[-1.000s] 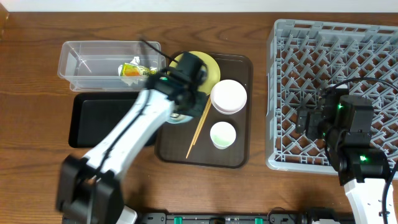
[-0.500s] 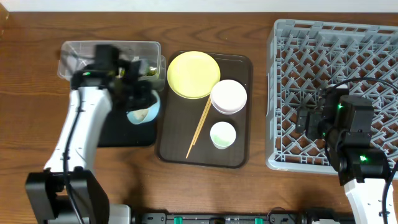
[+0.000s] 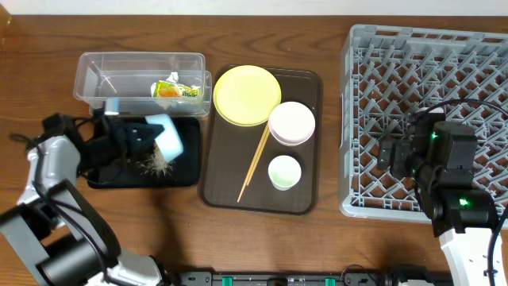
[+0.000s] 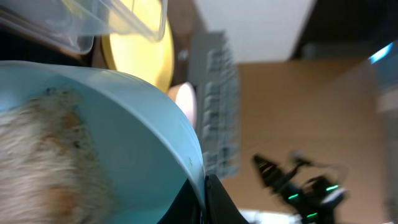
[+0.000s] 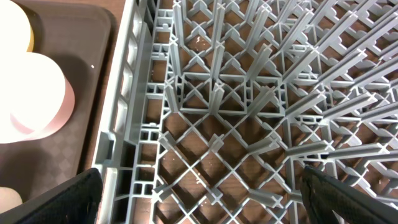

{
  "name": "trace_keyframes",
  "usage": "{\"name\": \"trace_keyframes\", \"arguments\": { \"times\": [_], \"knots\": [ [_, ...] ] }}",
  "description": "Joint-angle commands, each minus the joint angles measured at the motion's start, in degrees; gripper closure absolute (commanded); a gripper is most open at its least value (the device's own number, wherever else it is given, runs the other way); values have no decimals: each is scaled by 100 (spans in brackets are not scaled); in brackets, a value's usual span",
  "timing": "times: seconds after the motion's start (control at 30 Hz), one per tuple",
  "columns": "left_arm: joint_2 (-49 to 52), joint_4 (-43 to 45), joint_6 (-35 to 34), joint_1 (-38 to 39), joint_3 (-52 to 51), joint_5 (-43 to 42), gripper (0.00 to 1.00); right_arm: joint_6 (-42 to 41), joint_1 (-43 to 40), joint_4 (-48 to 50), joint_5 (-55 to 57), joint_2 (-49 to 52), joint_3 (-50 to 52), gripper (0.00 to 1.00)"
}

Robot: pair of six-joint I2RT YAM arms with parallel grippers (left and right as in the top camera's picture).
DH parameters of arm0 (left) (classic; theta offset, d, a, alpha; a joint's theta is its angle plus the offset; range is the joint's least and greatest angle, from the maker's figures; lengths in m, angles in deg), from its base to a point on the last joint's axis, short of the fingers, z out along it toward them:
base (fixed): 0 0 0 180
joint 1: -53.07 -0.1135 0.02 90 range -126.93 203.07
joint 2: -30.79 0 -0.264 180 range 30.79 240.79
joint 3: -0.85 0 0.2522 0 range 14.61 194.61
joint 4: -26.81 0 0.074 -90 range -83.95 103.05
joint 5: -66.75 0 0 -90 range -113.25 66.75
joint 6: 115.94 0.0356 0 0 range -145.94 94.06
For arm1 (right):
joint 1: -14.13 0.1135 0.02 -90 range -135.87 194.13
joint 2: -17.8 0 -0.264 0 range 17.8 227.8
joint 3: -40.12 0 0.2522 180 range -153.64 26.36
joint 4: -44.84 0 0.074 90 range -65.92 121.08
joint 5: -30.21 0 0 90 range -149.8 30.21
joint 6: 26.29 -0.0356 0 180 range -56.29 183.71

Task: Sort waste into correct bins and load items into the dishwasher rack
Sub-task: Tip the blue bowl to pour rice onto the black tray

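I need to use my left gripper to set the light blue bowl, now tipped over the black tray, down on the brown tray [image 3: 232, 154] between the chopsticks and the black tray.
My left gripper [image 3: 149, 132] is shut on the rim of the light blue bowl [image 3: 168, 135], tipped on its side over the black tray [image 3: 119, 176]. White food scraps [image 3: 155, 164] lie on the tray below it. In the left wrist view the bowl [image 4: 124, 143] fills the lower left of the frame with scraps [image 4: 43, 162] inside. The yellow-green wrapper [image 3: 176, 90] lies in the clear container [image 3: 103, 79]. The yellow plate [image 3: 247, 94], white bowl [image 3: 291, 123], white cup [image 3: 284, 171] and chopsticks [image 3: 255, 164] rest on the brown tray [image 3: 305, 202]. My right gripper [image 3: 393, 153] is open and empty above the grey rack [image 3: 468, 48].
The rack [image 5: 249, 112] fills the right wrist view, with the brown tray's edge [image 5: 93, 37] and the white bowl [image 5: 31, 93] to its left. Bare wooden table [image 3: 262, 246] lies in front of the trays.
My left arm has swung left and lower, tipping the blue bowl over the black tray. Food scraps now lie on the tray. The right arm has not moved.
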Motion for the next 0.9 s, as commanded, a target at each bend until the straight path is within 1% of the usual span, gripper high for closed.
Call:
{"name": "trace_keyframes", "arguments": {
  "times": [0.0,0.17,0.27,0.53,0.63,0.67,0.8,0.87],
  "knots": [
    [271,-20,-243,-273,-33,-883,94,-39,-59,-4,0,2,-122,1],
    [391,-11,-389,-428,-33,-883,94,-39,-59,-4,0,2,-122,1],
    [391,-11,-533,-426,-33,-883,94,-39,-59,-2,0,2,-122,1],
    [391,-9,-555,-426,-33,-883,94,-39,-59,-4,0,2,-122,1],
    [391,-11,-726,-426,-33,-883,94,-39,-59,-4,0,2,-122,1],
    [391,-11,-907,-426,-33,-883,94,-39,-59,-4,0,2,-122,1],
    [391,-4,-2245,-426,-33,-879,94,-39,-59,-2,0,2,-122,1],
    [391,83,-2562,-426,-33,-728,94,-39,-59,0,0,2,-122,1]
  ]
}}
